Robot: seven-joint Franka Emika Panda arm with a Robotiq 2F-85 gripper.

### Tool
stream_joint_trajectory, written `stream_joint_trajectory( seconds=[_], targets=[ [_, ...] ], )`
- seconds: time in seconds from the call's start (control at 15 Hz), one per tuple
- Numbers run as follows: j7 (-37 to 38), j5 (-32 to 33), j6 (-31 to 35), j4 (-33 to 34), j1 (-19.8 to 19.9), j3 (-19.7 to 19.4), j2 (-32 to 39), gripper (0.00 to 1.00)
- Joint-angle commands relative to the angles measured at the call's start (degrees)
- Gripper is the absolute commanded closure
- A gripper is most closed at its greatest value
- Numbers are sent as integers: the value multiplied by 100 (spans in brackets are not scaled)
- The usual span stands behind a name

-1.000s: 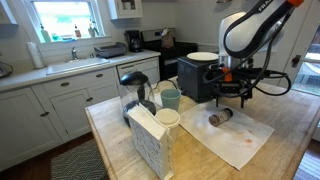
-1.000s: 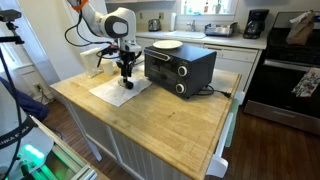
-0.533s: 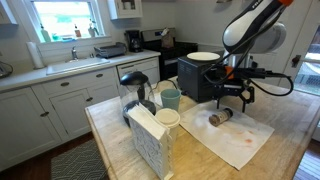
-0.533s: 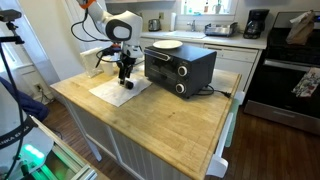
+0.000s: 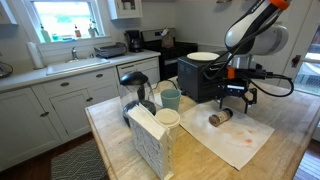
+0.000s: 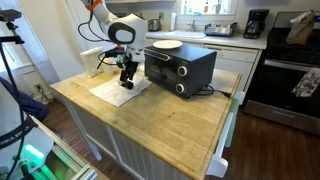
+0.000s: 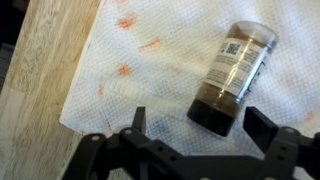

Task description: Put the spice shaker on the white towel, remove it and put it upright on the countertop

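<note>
I will close my gripper around the spice shaker's black end (image 7: 215, 112) and straighten it before lifting, as it lies on its side, slanted to my gripper's fingers.
The spice shaker (image 7: 232, 78) lies on its side on the white towel (image 7: 150, 70), a clear jar with dark brown contents and a label. It shows in an exterior view (image 5: 218, 118) on the towel (image 5: 245, 140). My gripper (image 7: 200, 122) is open and empty, hovering above the shaker with a finger to either side of its lower end. In both exterior views the gripper (image 5: 233, 101) (image 6: 127, 78) hangs a little above the towel (image 6: 115, 92). The countertop (image 6: 170, 115) is light wood; it also shows in the wrist view (image 7: 35, 60).
A black toaster oven (image 6: 180, 66) with a white plate (image 6: 166, 45) on top stands beside the towel. A teal mug (image 5: 171, 99), a white paper cup (image 5: 167, 120), a patterned napkin box (image 5: 150, 140) and a black kettle (image 5: 136, 90) stand near one end of the island.
The gripper has come down a little toward the shaker and shifted slightly. The shaker stays lying on the towel.
</note>
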State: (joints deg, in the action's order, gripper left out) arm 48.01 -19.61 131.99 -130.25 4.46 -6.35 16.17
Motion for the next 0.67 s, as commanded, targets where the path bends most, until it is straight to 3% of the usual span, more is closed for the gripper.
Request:
stream_joint_trajectory(
  seconds=[0.0,0.33,0.4,0.47,0.6],
  targets=[
    [-57,-350,96,108,32,32,170,0],
    [-59,-516,197,202,28,45,320,0],
    [-48,-509,210,228,21,43,348,5],
    [-43,-504,211,250,19,40,363,26],
    [-26,-477,224,287,7,33,395,31]
  ],
)
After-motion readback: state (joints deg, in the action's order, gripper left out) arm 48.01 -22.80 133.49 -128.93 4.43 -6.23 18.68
